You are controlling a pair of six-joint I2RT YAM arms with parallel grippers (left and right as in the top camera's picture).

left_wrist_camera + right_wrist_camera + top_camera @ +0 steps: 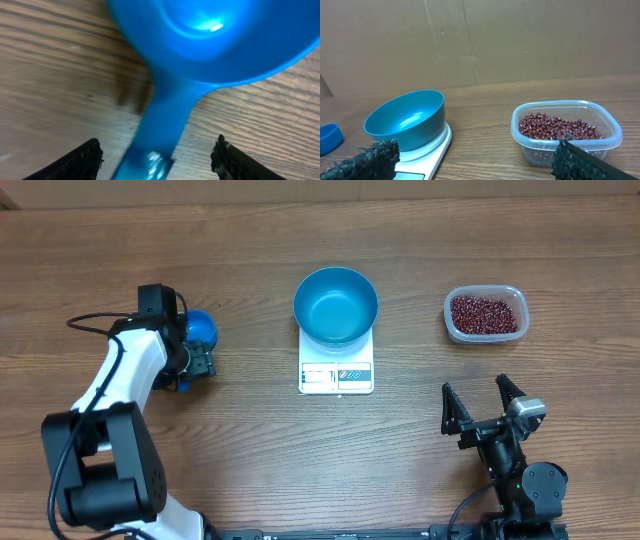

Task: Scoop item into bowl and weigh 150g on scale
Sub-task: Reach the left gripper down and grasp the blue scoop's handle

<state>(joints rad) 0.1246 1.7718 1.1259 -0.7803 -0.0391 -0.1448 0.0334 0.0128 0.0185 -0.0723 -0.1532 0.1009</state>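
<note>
The scoop's handle lies at a slant across the left gripper's opening, so the robot's left gripper should turn the handle straight between its closing fingers and grab the neck [175,95], leaving the end of the handle for the right gripper.
The blue bowl [336,305] stands empty on the white scale [336,376] at mid-table; both also show in the right wrist view, bowl [405,120] on scale [432,152]. The item, dark red beans [485,313] [555,125], fills a clear tub [450,320] at the right. A small blue scoop [203,328] [210,35] lies at the left. My left gripper [188,365] [157,152] is open astride the scoop's handle [160,125], with a gap on each side of it. My right gripper [480,400] [475,162] stands open and empty near the front right.
The clear tub [615,132] sits just ahead and right of my right gripper, the scale ahead and left, with bare wood between them. A brown cardboard wall [480,40] runs behind the table. The left arm [120,380] reaches up from the front left corner.
</note>
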